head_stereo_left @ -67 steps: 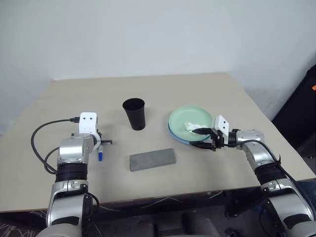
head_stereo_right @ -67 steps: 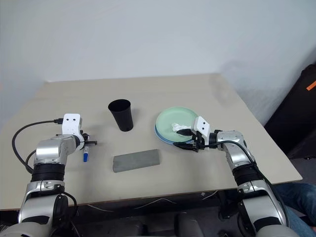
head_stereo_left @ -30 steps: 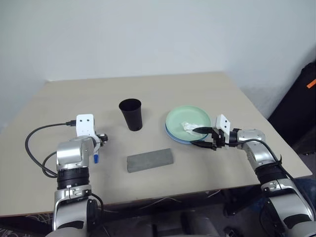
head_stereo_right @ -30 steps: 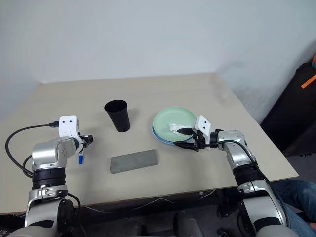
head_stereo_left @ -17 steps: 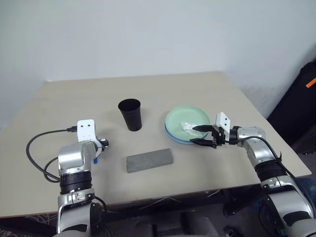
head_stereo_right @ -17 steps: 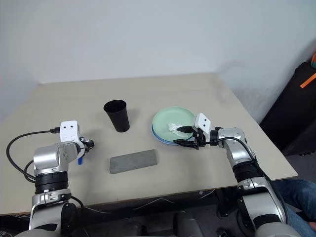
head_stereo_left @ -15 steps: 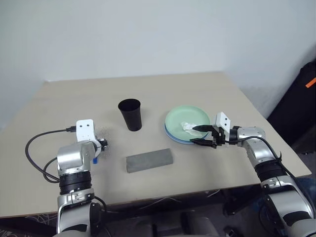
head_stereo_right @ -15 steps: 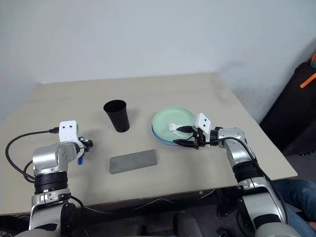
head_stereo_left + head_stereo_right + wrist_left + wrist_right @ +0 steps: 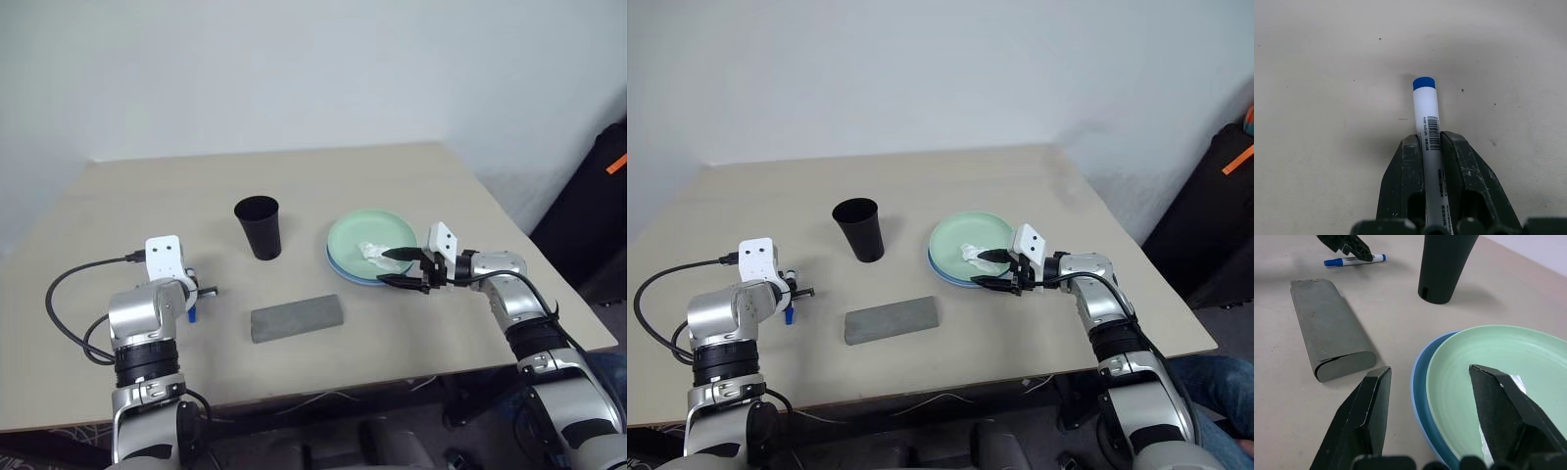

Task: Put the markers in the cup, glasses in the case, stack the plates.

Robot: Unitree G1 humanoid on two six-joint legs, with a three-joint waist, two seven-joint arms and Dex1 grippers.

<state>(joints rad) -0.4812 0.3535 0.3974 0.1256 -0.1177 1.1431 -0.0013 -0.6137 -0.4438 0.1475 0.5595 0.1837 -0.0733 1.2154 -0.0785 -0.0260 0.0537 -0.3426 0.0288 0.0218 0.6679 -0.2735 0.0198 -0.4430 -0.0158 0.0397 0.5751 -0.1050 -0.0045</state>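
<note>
The robot's left gripper should release the white marker inside the upright black cup (image 9: 260,212) behind the grey case.
A white marker (image 9: 1426,112) with a blue cap lies on the table, and my left gripper (image 9: 1432,147) is shut on its barrel, at the table's left (image 9: 201,292). The black cup (image 9: 260,226) stands upright behind the middle. The grey case (image 9: 297,317) lies closed in front of it. The mint green plate (image 9: 377,235) rests on the light blue plate (image 9: 338,266) at the right. My right gripper (image 9: 1428,369) is open at the plates' near rim, one finger over the table and the other over the green plate. The glasses are out of view.
A crumpled white tissue (image 9: 373,251) lies on the green plate. A black cable (image 9: 73,294) loops beside my left arm. A dark bag (image 9: 593,211) stands off the table's right edge. The table's front edge runs close under both arms.
My left gripper has closed on the blue-capped marker, with the hand moving slightly across and down. The right arm and the other things have not moved.
</note>
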